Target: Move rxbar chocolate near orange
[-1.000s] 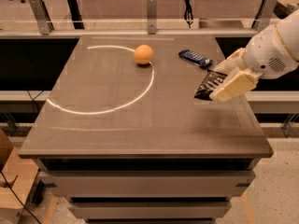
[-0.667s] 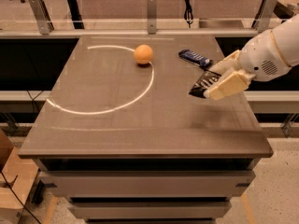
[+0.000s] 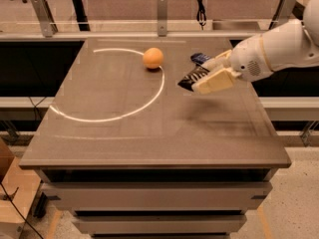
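Note:
My gripper is going to let go of the rxbar chocolate on the table (image 3: 155, 70) in front of the orange, next to the white arc.
The orange (image 3: 153, 58) sits on the table (image 3: 124, 133) at the back, on a white arc line. My gripper (image 3: 207, 76) reaches in from the right and is shut on the rxbar chocolate (image 3: 192, 78), a black-brown wrapper held above the table, to the right of the orange. Its shadow falls on the table below. A dark blue bar wrapper (image 3: 200, 58) lies behind the gripper, partly hidden by it.
A white arc (image 3: 124, 114) is drawn on the grey table top. A rail with metal posts (image 3: 162, 6) runs behind the table. The table's right edge lies under my arm (image 3: 279, 49).
My gripper has carried the rxbar chocolate to the left, closer to the orange, and it now covers part of the dark blue wrapper. The orange has not moved.

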Robot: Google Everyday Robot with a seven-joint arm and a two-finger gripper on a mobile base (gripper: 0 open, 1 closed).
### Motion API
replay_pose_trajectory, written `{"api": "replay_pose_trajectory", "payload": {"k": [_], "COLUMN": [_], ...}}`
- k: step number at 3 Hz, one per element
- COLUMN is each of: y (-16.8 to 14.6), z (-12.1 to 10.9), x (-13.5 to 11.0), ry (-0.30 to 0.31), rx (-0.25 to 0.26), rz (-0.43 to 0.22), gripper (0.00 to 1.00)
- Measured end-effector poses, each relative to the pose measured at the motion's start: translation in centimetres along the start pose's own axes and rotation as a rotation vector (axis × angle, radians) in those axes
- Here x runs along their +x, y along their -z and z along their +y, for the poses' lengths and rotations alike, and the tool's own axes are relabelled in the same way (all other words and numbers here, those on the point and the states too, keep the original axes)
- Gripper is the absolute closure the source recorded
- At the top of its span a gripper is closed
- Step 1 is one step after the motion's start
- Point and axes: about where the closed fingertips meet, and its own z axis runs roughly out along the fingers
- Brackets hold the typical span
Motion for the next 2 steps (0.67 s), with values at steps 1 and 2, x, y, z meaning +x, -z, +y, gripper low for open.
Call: {"api": "replay_pose_trajectory", "payload": {"k": [1, 2], "y": [-2.2, -4.7], "z": [-2.1, -3.4], "x": [-0.6, -0.9], "ry": [-0.021, -0.032], "rx": [0.003, 0.009], "rz": [-0.054, -0.068], "gripper": [1.0, 1.0]}}
